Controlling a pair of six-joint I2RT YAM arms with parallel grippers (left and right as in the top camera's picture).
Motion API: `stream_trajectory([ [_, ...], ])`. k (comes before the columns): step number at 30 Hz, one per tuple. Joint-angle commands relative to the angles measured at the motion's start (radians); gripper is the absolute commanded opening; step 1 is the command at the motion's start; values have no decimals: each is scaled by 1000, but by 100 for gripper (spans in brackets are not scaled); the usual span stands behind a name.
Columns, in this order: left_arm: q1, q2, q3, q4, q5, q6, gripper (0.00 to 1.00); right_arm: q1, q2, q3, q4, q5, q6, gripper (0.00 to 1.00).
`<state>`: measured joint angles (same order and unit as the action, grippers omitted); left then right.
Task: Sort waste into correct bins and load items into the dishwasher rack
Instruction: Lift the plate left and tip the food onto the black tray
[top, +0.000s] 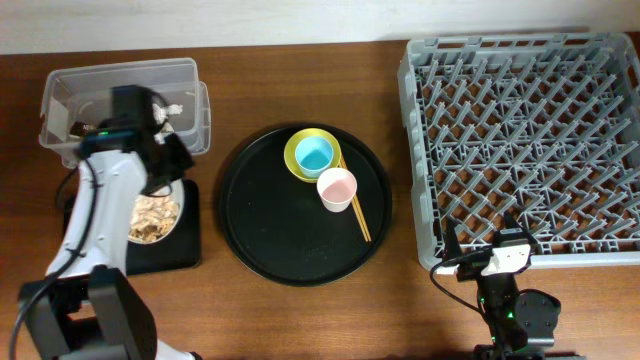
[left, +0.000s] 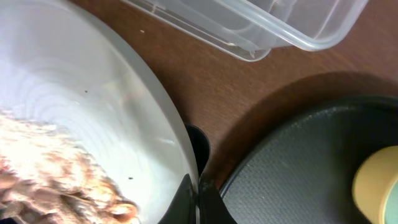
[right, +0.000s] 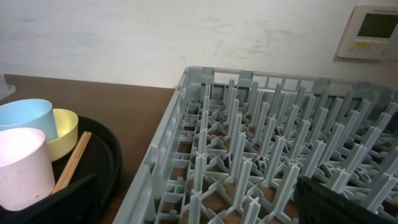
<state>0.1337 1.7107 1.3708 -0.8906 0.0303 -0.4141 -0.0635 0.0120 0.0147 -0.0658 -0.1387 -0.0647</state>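
Observation:
Next, my left gripper releases the pale grey plate on the round black tray (top: 277, 227), beside the pink cup.
My left gripper (left: 198, 194) is shut on the rim of the pale grey plate (left: 93, 106). The plate (top: 165, 215) holds rice with brown food pieces (left: 43, 174) and sits over the shallow black tray (top: 175, 250). The clear tub (top: 120, 95) behind it holds white paper (top: 176, 108), partly hidden by my arm. The yellow bowl (top: 296, 158) with the light-blue cup (top: 314, 154) in it, the pink cup (top: 337, 188) and the chopsticks (top: 356, 212) rest on the round black tray (top: 270, 220). My right gripper (right: 199, 205) is open and empty at the near edge of the grey rack (top: 525, 140).
The round black tray lies between the bins and the rack. In the right wrist view the rack (right: 280, 155) fills the right side, with the pink cup (right: 22, 165), blue cup (right: 28, 115), yellow bowl (right: 65, 130) and chopsticks (right: 71, 162) at the left.

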Motion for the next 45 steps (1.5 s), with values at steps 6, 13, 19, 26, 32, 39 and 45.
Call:
stream_trajectory([
  [6, 170, -56, 18, -6, 375, 95, 1, 6, -6, -9, 0, 5, -6, 98],
  [13, 302, -134, 18, -30, 671, 110, 1, 6, -6, -9, 0, 5, -6, 98],
  [19, 440, -163, 18, -73, 734, 125, 1, 6, -6, -9, 0, 5, -6, 98],
  [26, 549, -161, 18, -92, 930, 212, 1, 6, -6, -9, 0, 5, -6, 98],
  [32, 563, -157, 16, -69, 999, 248, 1, 6, -6, -9, 0, 5, -6, 98],
  [39, 563, -155, 16, -58, 1026, 248, 0, 6, -6, -9, 0, 5, -6, 98],
  [45, 610, -151, 16, -38, 1072, 214, 1, 6, -6, -9, 0, 5, -6, 98],
])
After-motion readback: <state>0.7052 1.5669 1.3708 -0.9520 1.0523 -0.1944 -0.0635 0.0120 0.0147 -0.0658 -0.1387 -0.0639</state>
